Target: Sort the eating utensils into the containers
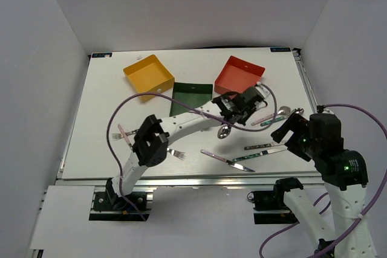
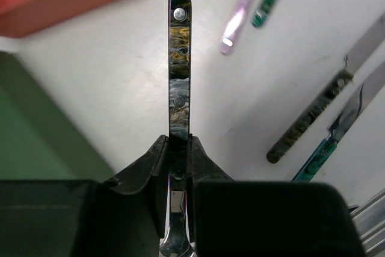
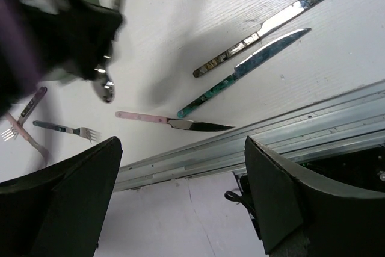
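Next, the left gripper releases the spoon slantwise across the middle of the dark green tray (image 1: 189,104).
My left gripper (image 1: 247,103) is shut on a spoon with a dark marbled handle (image 2: 179,58) and holds it above the table between the dark green tray (image 1: 190,96) and the red-orange tray (image 1: 240,75). Its bowl (image 1: 224,131) hangs behind the fingers. The yellow tray (image 1: 148,77) is at the back left. My right gripper (image 1: 284,130) is open and empty above the table's front right. Below it lie a dark-handled knife (image 3: 264,28), a teal knife (image 3: 240,79) and a pink knife (image 3: 162,121). A pink spoon (image 1: 266,117) and a teal spoon (image 1: 281,116) lie by the red-orange tray.
Three forks lie at the front left: a pink one (image 1: 124,134), a teal one (image 1: 175,152) and a dark-handled one. A purple cable loops over the left arm (image 1: 151,143). The table's metal front rail (image 3: 252,142) runs below the knives. White walls enclose the table.
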Tool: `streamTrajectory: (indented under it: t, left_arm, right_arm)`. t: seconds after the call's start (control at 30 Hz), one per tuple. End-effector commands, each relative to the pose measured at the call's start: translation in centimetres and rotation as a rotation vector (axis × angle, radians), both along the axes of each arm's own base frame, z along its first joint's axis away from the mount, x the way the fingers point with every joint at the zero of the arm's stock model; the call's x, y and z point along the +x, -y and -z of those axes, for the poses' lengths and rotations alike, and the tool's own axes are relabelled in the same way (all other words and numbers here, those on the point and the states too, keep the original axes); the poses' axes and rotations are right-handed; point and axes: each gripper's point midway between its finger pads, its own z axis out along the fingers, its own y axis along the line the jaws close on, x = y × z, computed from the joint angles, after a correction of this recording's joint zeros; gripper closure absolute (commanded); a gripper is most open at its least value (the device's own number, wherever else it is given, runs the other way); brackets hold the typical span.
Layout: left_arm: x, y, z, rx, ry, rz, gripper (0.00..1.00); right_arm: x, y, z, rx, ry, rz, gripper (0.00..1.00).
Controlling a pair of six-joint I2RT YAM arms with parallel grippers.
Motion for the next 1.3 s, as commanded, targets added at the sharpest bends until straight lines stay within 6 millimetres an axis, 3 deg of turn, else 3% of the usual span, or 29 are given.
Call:
streamTrajectory:
  t: [0.0, 0.03, 0.07, 0.13, 0.17, 0.23, 0.33, 0.4, 0.53, 0.7, 0.83, 0.97, 1.17, 1.27]
  left_arm:
    - [5.2, -5.1, -11.6, -0.208, 0.157, -0.286, 1.00]
    - [6.3, -6.2, -12.3, -0.258, 0.145, -0.373, 1.00]
    - [8.5, -8.9, -13.4, -0.282, 0.158, -0.469, 1.00]
    - [10.5, -11.2, -14.1, -0.352, 0.122, -0.576, 1.00]
    - [12.2, -13.2, -14.5, -0.375, 0.120, -0.631, 1.00]
    - [13.6, -14.7, -14.9, -0.388, 0.132, -0.665, 1.00]
    - [15.3, -16.0, -13.9, -0.308, 0.154, -0.586, 1.00]
    - [15.5, -15.6, -12.1, -0.248, 0.125, -0.494, 1.00]
    - [16.1, -17.6, -9.3, -0.079, 0.142, -0.359, 1.00]
    - [16.0, -19.5, -8.0, -0.081, 0.144, -0.288, 1.00]
    - [14.8, -19.8, -5.2, -0.031, 0.112, -0.221, 1.00]
    - [15.0, -20.1, -2.8, 0.003, 0.096, -0.215, 1.00]
    - [15.0, -18.5, -2.5, -0.051, 0.055, -0.183, 1.00]
    - [14.9, -18.1, -2.5, -0.064, 0.046, -0.171, 0.94]
  right_arm:
    - [1.6, -0.9, -0.3, 0.037, 0.030, -0.016, 0.13]
    - [1.7, -1.0, -0.2, 0.039, 0.027, -0.017, 0.13]
    - [2.0, -1.0, -0.3, 0.041, 0.034, -0.018, 0.13]
    - [2.2, -1.2, -0.1, 0.046, 0.032, -0.023, 0.13]
    - [2.4, -1.3, -0.1, 0.047, 0.036, -0.027, 0.13]
    - [2.7, -1.4, 0.0, 0.045, 0.033, -0.033, 0.13]
    - [3.2, -1.7, 0.0, 0.053, 0.038, -0.045, 0.13]
    - [3.5, -2.0, -0.1, 0.059, 0.043, -0.055, 0.13]
    - [3.5, -1.8, 0.1, 0.045, 0.035, -0.060, 0.13]
    - [3.1, -1.6, 0.4, 0.031, 0.023, -0.061, 0.13]
    - [3.0, -1.4, 0.6, 0.018, 0.014, -0.062, 0.13]
    - [3.2, -1.6, 0.6, 0.022, 0.009, -0.067, 0.13]
    - [3.5, -1.4, 0.6, 0.007, 0.000, -0.067, 0.13]
    - [3.7, -1.5, 0.5, 0.014, 0.007, -0.063, 0.13]
